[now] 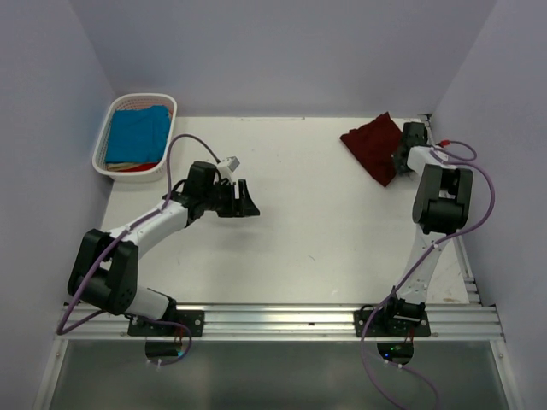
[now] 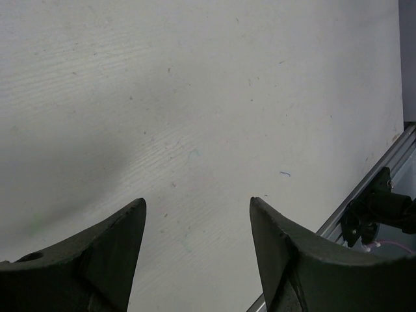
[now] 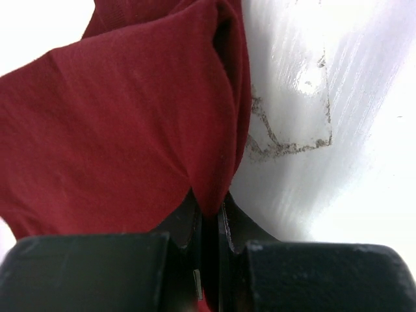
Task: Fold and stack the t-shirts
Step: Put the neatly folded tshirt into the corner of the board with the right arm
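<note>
Next, I let go of the maroon t-shirt, now folded flat but lying askew at the back of the table, with my right gripper, squared up in the table's back corner (image 1: 402, 131) opposite the white basket.
A dark maroon t-shirt (image 1: 372, 145) lies folded at the back right of the table. My right gripper (image 1: 402, 154) is shut on a fold at its right edge; in the right wrist view the cloth (image 3: 123, 123) is pinched between the fingertips (image 3: 209, 207). A turquoise-blue t-shirt (image 1: 137, 132) lies in the white slatted basket (image 1: 107, 132) at the back left. My left gripper (image 1: 248, 203) is open and empty over bare table left of centre; its fingers (image 2: 97, 260) show spread apart in the left wrist view.
Orange and yellowish cloth (image 1: 128, 166) shows under the blue shirt in the basket. Walls close the table at back, left and right. An aluminium rail (image 1: 282, 320) runs along the near edge. A scuffed patch (image 3: 292, 130) marks the table beside the maroon shirt.
</note>
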Controlling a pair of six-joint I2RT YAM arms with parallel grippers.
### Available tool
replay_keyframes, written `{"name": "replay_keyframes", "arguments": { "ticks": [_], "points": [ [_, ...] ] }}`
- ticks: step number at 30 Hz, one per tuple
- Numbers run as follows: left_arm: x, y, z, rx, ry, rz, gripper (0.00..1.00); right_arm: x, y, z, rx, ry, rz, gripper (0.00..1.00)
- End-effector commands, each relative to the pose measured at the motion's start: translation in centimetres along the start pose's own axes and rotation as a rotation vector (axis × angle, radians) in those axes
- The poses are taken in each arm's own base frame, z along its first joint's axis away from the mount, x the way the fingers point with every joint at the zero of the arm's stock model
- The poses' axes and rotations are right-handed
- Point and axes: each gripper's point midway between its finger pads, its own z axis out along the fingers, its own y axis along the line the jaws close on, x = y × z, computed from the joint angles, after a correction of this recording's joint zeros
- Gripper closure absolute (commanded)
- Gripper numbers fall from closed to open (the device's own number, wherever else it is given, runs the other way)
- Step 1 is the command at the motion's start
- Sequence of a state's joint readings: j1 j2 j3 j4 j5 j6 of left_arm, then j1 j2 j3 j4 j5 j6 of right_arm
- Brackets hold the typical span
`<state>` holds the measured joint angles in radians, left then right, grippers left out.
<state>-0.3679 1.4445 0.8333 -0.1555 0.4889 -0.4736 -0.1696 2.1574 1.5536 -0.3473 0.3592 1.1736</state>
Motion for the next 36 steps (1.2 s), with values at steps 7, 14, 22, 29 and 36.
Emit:
{"name": "replay_keyframes", "arguments": {
  "ticks": [7, 14, 22, 29, 36],
  "points": [
    [-2.4, -2.0, -1.5, 0.017, -0.036, 0.058, 0.32, -2.4, -2.2, 2.9, 0.04, -0.104, 0.228, 1.0],
    [-2.9, -2.3, -0.7, 0.039, -0.021, 0.034, 0.32, -5.3, -1.3, 5.0, -0.012, -0.128, 0.277, 1.0],
    [-3.7, -2.5, -0.4, 0.036, -0.019, 0.033, 0.33, -7.2, 1.0, 7.4, -0.117, -0.143, 0.329, 1.0],
    [-3.8, -2.3, 0.2, 0.035, -0.008, 0.019, 0.34, -5.0, 4.9, 9.8, -0.283, 0.003, 0.316, 1.0],
    [-3.9, -2.4, 0.4, 0.045, -0.015, 0.016, 0.34, -3.6, 6.3, 8.9, -0.409, 0.068, 0.256, 1.0]
  ]
}}
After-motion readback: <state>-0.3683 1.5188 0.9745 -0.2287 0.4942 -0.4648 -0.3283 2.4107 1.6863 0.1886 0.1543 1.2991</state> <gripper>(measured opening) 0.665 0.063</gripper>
